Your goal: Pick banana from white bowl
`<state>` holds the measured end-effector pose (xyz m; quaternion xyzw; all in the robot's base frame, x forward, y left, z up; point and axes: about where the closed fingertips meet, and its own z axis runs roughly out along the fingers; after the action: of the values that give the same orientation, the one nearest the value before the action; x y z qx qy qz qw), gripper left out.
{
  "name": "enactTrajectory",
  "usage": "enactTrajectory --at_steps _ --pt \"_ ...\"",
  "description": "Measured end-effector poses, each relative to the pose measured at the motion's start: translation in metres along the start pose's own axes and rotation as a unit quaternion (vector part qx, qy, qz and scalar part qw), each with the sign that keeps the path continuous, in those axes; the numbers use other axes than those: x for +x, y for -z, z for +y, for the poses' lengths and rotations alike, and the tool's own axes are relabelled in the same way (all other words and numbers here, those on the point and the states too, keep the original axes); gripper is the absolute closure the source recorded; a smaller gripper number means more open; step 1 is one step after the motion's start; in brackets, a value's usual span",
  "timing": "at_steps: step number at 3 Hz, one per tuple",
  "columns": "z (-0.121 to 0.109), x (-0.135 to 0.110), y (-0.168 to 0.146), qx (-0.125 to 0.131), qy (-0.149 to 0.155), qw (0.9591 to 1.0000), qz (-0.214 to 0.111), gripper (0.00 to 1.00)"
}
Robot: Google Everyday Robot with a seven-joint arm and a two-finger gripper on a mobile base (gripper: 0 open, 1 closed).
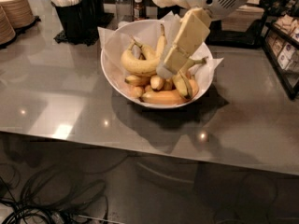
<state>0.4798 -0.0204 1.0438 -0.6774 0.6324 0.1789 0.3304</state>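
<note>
The thick, strongly curved, pale yellow banana lies on top of the pile in the white bowl, and my gripper will close next on the middle (145,66) of it.
The white bowl (114,76) stands on the grey counter, lined with white paper whose corners stick out. It holds several bananas. The banana (136,64), long, thick, strongly curved and pale yellow, lies on top at the left of the pile. Shorter orange-yellow bananas (163,97) lie at the bowl's front. A green-stemmed banana (183,83) lies at the right. My gripper (166,69) comes down from the upper right on the cream arm and hangs over the middle of the bowl, just right of the banana.
Stacked tan paper plates (14,10) stand at the far left. A black caddy (77,15) with white utensils and small bottles (137,6) stand behind the bowl. A black rack (282,45) with packets is at the right. Cables lie on the floor below.
</note>
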Motion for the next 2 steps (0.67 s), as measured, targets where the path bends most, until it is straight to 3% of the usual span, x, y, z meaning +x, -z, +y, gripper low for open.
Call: enactTrajectory --at_steps 1,2 --pt "0.000 -0.008 -0.005 -0.004 0.008 1.0000 -0.003 0.00" --pt "-0.008 0.002 -0.002 0.034 -0.016 0.9992 0.014 0.00"
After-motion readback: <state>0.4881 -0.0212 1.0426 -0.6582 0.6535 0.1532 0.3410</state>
